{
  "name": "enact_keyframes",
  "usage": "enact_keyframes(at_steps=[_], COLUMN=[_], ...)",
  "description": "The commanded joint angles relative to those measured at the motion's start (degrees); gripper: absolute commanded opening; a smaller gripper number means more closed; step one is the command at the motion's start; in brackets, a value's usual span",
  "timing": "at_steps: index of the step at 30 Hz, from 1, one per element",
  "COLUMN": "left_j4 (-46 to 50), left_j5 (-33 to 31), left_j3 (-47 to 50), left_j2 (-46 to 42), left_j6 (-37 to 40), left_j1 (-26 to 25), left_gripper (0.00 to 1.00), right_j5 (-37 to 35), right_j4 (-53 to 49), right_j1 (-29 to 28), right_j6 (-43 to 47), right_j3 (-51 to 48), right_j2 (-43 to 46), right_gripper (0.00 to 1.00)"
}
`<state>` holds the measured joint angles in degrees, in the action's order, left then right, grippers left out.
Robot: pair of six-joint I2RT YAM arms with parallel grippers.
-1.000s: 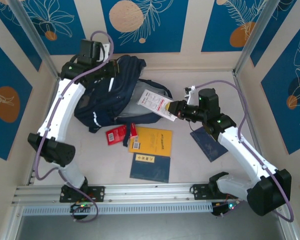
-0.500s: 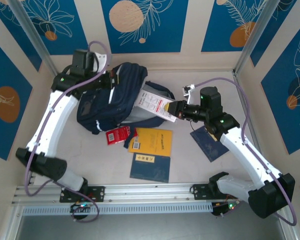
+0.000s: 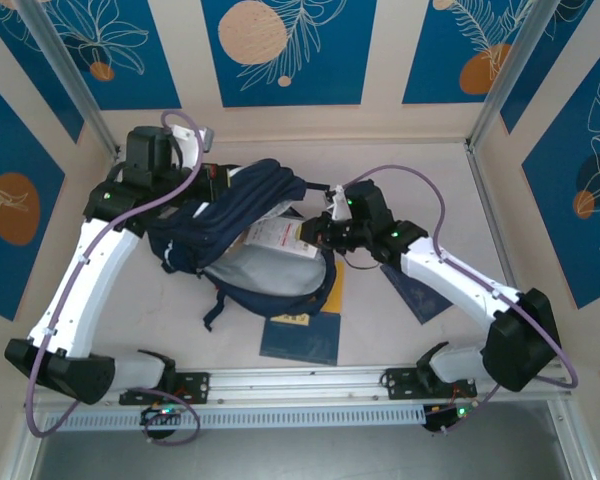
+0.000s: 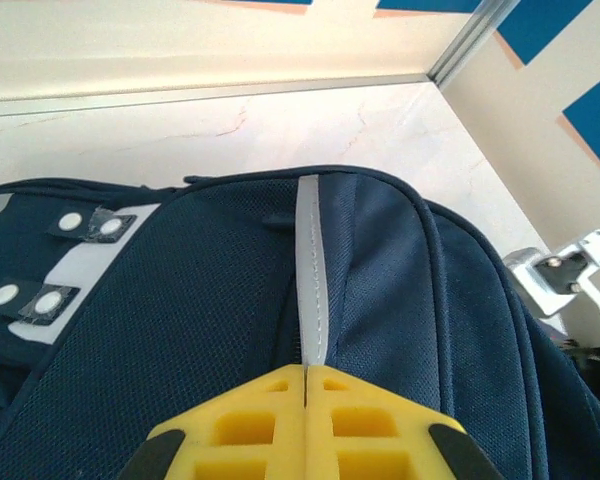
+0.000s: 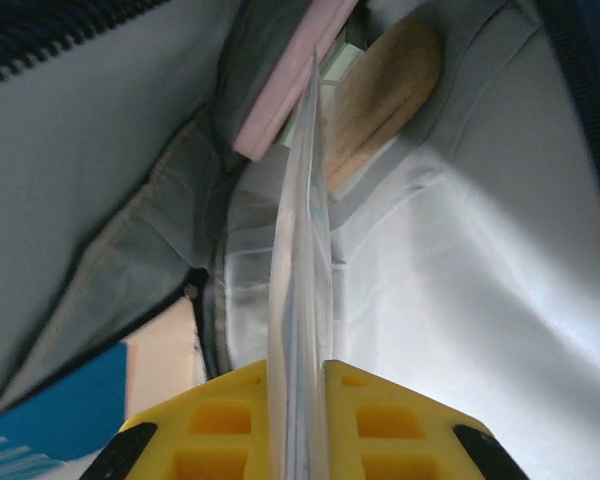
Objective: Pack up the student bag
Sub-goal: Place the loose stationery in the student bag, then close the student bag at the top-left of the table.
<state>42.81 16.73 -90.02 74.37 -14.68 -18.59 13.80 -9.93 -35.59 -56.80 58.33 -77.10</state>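
Observation:
The navy fabric with the grey-white strip, now at the bag's top, will be let go by my left gripper farther outward and lower, toward the back wall [image 3: 222,158].
The student bag [image 3: 248,196], dark navy with a pale grey lining [image 3: 262,276], lies mid-table with its mouth held wide. My left gripper [image 3: 216,186] is at the bag's top, and the left wrist view has the jaws [image 4: 307,370] shut on a grey-white strip of the navy fabric [image 4: 180,300]. My right gripper [image 3: 316,232] is at the bag's mouth, shut on a flat white packet in clear plastic [image 3: 271,238]. In the right wrist view the packet [image 5: 302,250] stands edge-on between the jaws [image 5: 298,366], inside the grey lining. A pink item [image 5: 285,75] and a tan wooden piece [image 5: 382,85] lie deeper in.
A blue booklet [image 3: 300,340] lies in front of the bag, and a yellow book [image 3: 338,286] peeks out from under its right edge. A small navy booklet [image 3: 421,291] sits under the right forearm. A metal rail [image 3: 300,384] runs along the near edge.
The left gripper has pulled the bag's top up and over, opening the mouth; the bag now covers the red pack and most of the yellow book. The right gripper moved left, carrying the packet into the bag.

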Motion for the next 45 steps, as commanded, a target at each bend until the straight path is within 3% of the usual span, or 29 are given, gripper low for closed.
enact_keyframes(at_steps=[1,4,8,16,20,23,30,32,41,45], left_j4=[-9.19,-9.67,-10.89,-12.70,-12.92,-12.31,-10.64,-10.62,-10.90,-10.42], left_j5=[2.93,3.84,4.93,5.80,5.41,4.53,-0.25,-1.68,-2.92,-1.93], left_j3=[-0.78,-0.46,0.01,-0.50,-0.60,-1.03,-2.39,-3.42,-14.96,-20.78], left_j2=[-0.83,-0.62,-0.02,2.11,2.84,3.86,6.10,7.49,22.19,27.54], left_j6=[-1.27,-1.67,-2.77,-4.48,-4.49,-4.48,-5.52,-6.63,-15.19,-15.83], left_j1=[0.35,0.37,0.40,0.40,0.35,0.51,2.77,4.02,12.40,13.27], left_gripper=[0.00,0.00,0.00,0.00,0.00,0.00,0.00,0.00,0.00,0.00], right_j5=[-3.60,-4.05,-6.25,-6.98,-2.39,-2.17,-2.86,-4.37,-15.27,-19.07], right_j4=[9.60,16.77,17.99,15.98,13.88,10.64,7.68,6.88,-12.21,-13.88], right_j1=[-1.85,-2.91,-4.13,-5.18,-5.10,-5.04,-4.88,-4.63,-2.11,-2.21], right_j6=[-10.25,-17.51,-23.15,-20.36,-20.21,-18.35,-5.89,-2.23,9.25,13.29], right_j3=[0.13,0.15,4.41,23.69,33.64,37.68,36.65,34.36,29.90,24.09], right_j2=[-1.67,-4.89,-11.72,-32.61,-42.50,-45.35,-37.96,-34.02,-19.96,-13.49], right_gripper=[0.00,0.00,0.00,0.04,0.12,0.27,0.70,0.76,0.79,0.77])
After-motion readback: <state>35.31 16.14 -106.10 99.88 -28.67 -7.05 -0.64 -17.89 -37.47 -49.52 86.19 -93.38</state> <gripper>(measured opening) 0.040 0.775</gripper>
